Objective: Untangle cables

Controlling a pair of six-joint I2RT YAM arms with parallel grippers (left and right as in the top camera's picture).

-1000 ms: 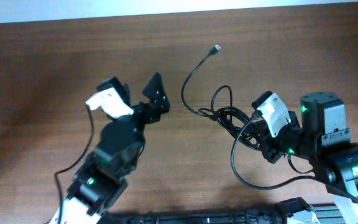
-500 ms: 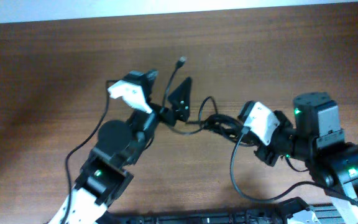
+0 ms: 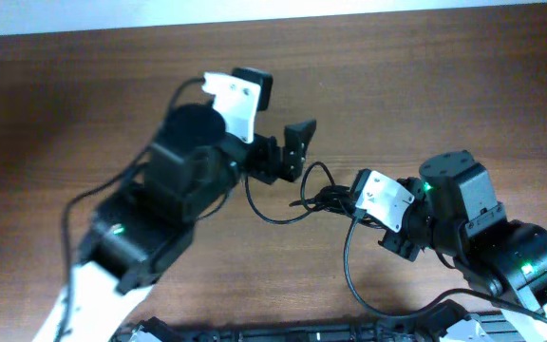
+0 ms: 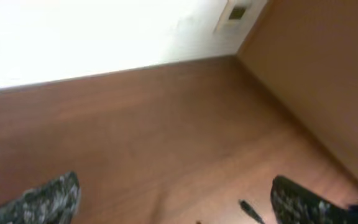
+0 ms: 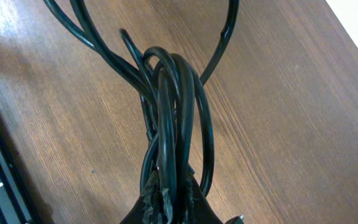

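Next, I close my left gripper on the top of the loop (image 3: 317, 163) that rises from the far side of the bundle of cables.
The cables (image 3: 323, 198) are a bundle of thin black cords looped together mid-table, with one strand curving left under my left arm. My right gripper (image 3: 354, 203) is shut on the bundle. In the right wrist view the cords (image 5: 169, 106) run straight up out of the closed jaws (image 5: 169, 190) and fan into loops over the wood. My left gripper (image 3: 286, 157) hovers just left of and above the bundle. Its jaws (image 4: 174, 186) are wide open with nothing between them. A small plug end (image 4: 251, 210) lies near its right finger.
The brown wooden table (image 3: 444, 85) extends on all sides. A white wall strip (image 3: 349, 8) runs along the far edge. My right arm's own thicker black wire (image 3: 349, 275) loops over the table in front of the bundle.
My left arm has swung right and toward the far side, now over the loose cable end. My right gripper has dragged the bundle left, toward the table's middle.
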